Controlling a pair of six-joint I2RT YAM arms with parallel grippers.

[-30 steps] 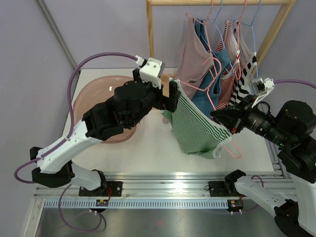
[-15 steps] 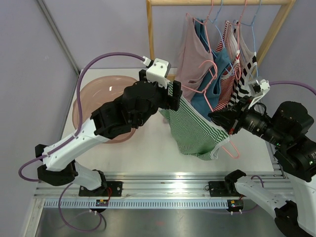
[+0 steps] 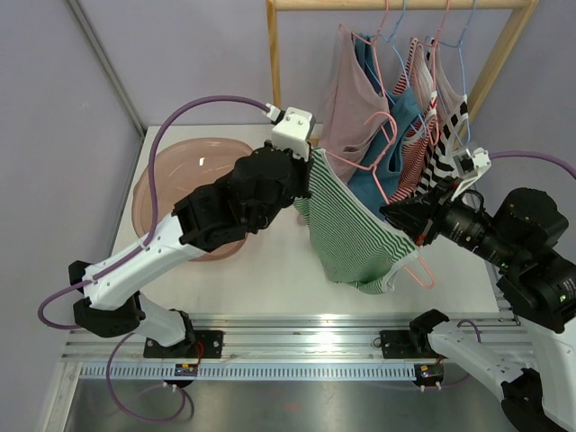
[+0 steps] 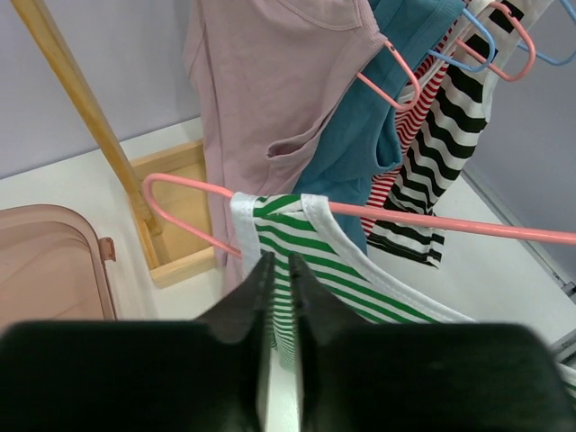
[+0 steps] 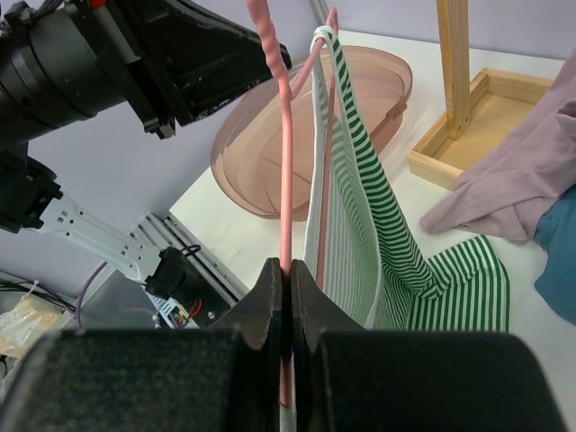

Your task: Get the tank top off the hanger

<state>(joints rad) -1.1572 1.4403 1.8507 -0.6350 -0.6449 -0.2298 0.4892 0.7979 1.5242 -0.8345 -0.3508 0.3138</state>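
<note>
My left gripper is below the tank top's strap, looped over the hanger's end, so I need to pinch the strap higher (image 4: 280, 207) and slide it off.
The green-and-white striped tank top (image 3: 351, 238) hangs on a pink hanger (image 3: 363, 166) held in the air over the table, in front of the rack. My left gripper (image 3: 311, 176) is at the garment's upper left corner, shut on the striped fabric just below the shoulder strap (image 4: 270, 209). In the left wrist view the hanger's bar (image 4: 432, 219) runs through the strap, and the gripper (image 4: 281, 263) pinches the tank top (image 4: 310, 247) below it. My right gripper (image 5: 287, 268) is shut on the hanger's pink wire (image 5: 285, 162), with the tank top (image 5: 360, 207) draped beside it.
A wooden rack (image 3: 274, 54) at the back carries several other tops (image 3: 396, 117) on pink and blue hangers. Its base frame (image 4: 175, 216) rests on the table. A translucent pink basin (image 3: 175, 189) sits at the left of the white table.
My left gripper went from wide open to shut on the tank top below its strap, and the left arm edged right. The right gripper kept hold of the hanger.
</note>
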